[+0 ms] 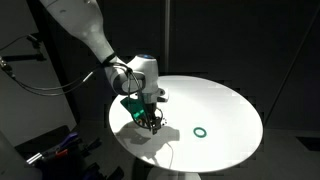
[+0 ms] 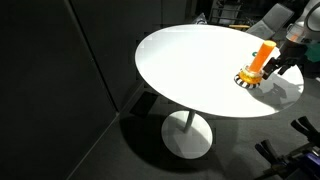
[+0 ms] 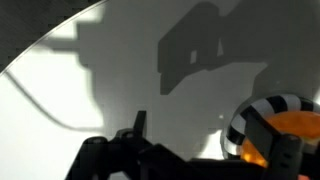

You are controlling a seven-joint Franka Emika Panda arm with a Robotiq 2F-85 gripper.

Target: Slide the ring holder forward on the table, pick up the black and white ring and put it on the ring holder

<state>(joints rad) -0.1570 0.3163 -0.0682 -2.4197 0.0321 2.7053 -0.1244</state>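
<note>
The loose black and white ring point(image 1: 159, 120) lies beside the orange ring holder. My gripper should close on its outer sides next.
The ring holder point(image 2: 263, 53), an upright orange peg on a round base, stands near the table's edge. The black and white ring point(image 2: 247, 80) lies around the foot of the peg. In the wrist view the ring point(image 3: 262, 108) curves around the orange holder point(image 3: 300, 125) at the right edge. My gripper point(image 2: 284, 64) is low beside the peg, open, with its fingers wide apart point(image 3: 205, 135) and one finger close against the ring and holder. In an exterior view my gripper point(image 1: 150, 121) hides the holder and the ring.
A plain green ring point(image 1: 200, 132) lies flat on the round white table point(image 1: 220, 105), apart from my gripper. The table point(image 2: 190, 60) stands on a single pedestal foot with dark floor around it. Cables and gear sit beyond the table's edges.
</note>
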